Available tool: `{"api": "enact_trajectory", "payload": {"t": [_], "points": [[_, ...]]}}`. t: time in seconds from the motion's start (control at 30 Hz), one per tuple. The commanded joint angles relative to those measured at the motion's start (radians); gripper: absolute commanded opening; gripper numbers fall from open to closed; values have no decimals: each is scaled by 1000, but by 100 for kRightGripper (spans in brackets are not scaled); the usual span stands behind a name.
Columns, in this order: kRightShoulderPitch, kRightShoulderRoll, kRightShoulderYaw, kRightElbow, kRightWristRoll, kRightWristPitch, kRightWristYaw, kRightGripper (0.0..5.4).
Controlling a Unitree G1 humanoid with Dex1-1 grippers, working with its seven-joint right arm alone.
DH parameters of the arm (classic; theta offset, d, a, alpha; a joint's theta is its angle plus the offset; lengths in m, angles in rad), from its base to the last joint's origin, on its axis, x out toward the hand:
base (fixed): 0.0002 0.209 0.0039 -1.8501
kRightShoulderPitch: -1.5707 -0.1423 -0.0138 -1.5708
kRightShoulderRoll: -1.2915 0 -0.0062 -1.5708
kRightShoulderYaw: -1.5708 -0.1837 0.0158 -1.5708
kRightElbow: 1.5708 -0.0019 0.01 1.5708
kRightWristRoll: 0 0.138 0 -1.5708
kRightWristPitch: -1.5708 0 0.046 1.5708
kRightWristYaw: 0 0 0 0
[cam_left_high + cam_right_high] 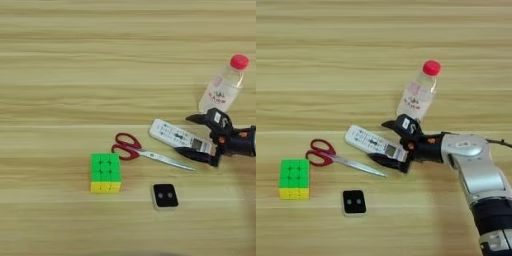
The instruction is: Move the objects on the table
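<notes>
Next, my right gripper closes on the lower half of the clear bottle [216, 97] with the red cap.
On the wooden table [75, 75], a slim white remote [172, 134] lies slanted right of centre. My right gripper [186, 134] comes in from the right and is open. One black finger is on the far side of the remote's right end and the other lies along its near edge. Whether they touch it I cannot tell. Red-handled scissors [150, 154] lie just left of the remote, blades pointing right toward the near finger. A clear bottle with a red cap [222, 87] stands tilted just behind the gripper.
A green and yellow puzzle cube [105, 172] sits left of the scissors. A small black square pad [165, 195] lies in front of the scissor blades. My silver forearm [476, 170] runs down to the lower right corner.
</notes>
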Motion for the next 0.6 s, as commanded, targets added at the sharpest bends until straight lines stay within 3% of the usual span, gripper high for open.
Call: {"api": "enact_trajectory", "payload": {"t": [0.03, 0.13, 0.3, 0.5, 0.6], "points": [[-55, -32, -67, -114, 64, 7, -23, 537], [-56, 2, -104, -178, 136, -39, -15, 537], [-83, 66, -146, -236, 237, -53, -29, 537], [-125, 123, -189, -247, 286, -94, -84, 537], [-140, 125, -203, -265, 293, -94, -112, 537]]}}
